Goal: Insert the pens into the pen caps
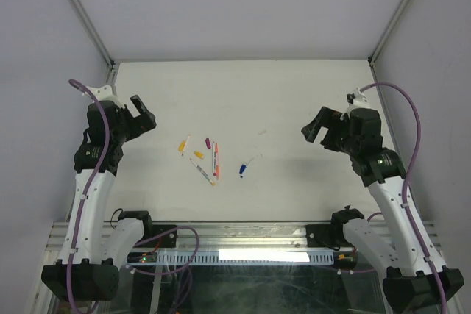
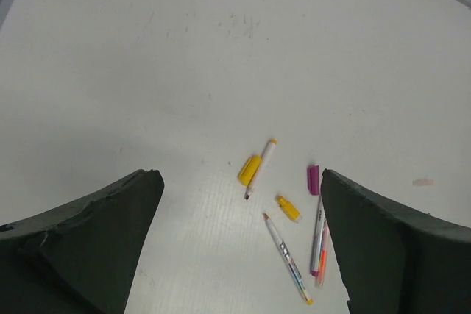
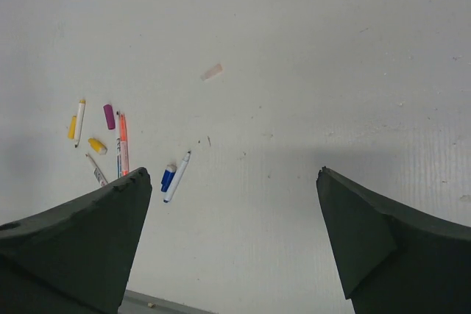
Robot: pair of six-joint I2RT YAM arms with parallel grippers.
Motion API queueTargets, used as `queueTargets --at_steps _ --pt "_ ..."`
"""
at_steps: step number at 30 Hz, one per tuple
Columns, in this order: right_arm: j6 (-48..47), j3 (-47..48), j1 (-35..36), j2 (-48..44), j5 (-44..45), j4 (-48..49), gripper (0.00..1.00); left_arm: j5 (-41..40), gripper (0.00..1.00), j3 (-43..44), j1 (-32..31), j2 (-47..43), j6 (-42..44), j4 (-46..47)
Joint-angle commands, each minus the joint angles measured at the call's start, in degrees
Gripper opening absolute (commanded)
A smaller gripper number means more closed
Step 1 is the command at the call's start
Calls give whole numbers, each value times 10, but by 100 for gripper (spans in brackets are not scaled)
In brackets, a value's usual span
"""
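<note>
The robot's right gripper needs to close on the middle of the white body (image 1: pixel 248 165) (image 3: pixel 179 173) of the pen with the blue end, which lies next to the blue cap.
Several pens lie in a loose cluster on the white table (image 1: pixel 243 93), left of centre. A pen with a yellow end (image 2: pixel 261 163) rests against a yellow cap (image 2: pixel 250 170). A second yellow cap (image 2: pixel 288 209) and a purple cap (image 2: pixel 313 179) lie loose nearby. Beside them are a long white pen (image 2: pixel 287 259), a purple-ended pen (image 2: pixel 318 237) and an orange pen (image 3: pixel 123 145). Apart to the right, a blue-ended pen (image 3: pixel 177 176) lies beside a blue cap (image 3: pixel 168 178). My left gripper (image 1: pixel 143 119) hovers left of the cluster, open and holding nothing. My right gripper (image 1: pixel 316 130) hovers far right, open and holding nothing.
A small pale pink scrap (image 3: pixel 212 71) lies on the table behind the blue pen. White enclosure walls (image 1: pixel 44 49) stand on the left, back and right. An aluminium rail (image 1: pixel 243 234) with cables runs along the near edge between the arm bases.
</note>
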Motion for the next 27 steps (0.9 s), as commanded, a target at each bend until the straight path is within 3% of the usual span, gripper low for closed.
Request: queueTargets --at_steps 1,10,16,20,24,27 --pt "-8 11 -3 5 9 14 100 -19 99 0 7 -17 -9 38" --pt "-10 38 -3 57 4 -10 100 53 99 13 6 -3 11 58" --pt "-33 70 -3 100 31 -35 100 48 99 5 1 -5 8 70" --pt "-26 72 11 133 8 -32 99 26 99 -15 -42 -2 -21 70" --pt "-11 74 61 154 48 -17 99 -15 99 -49 -121 -3 -77 75" --pt "12 77 98 178 72 -7 98 -21 99 -69 -139 -3 -108 77"
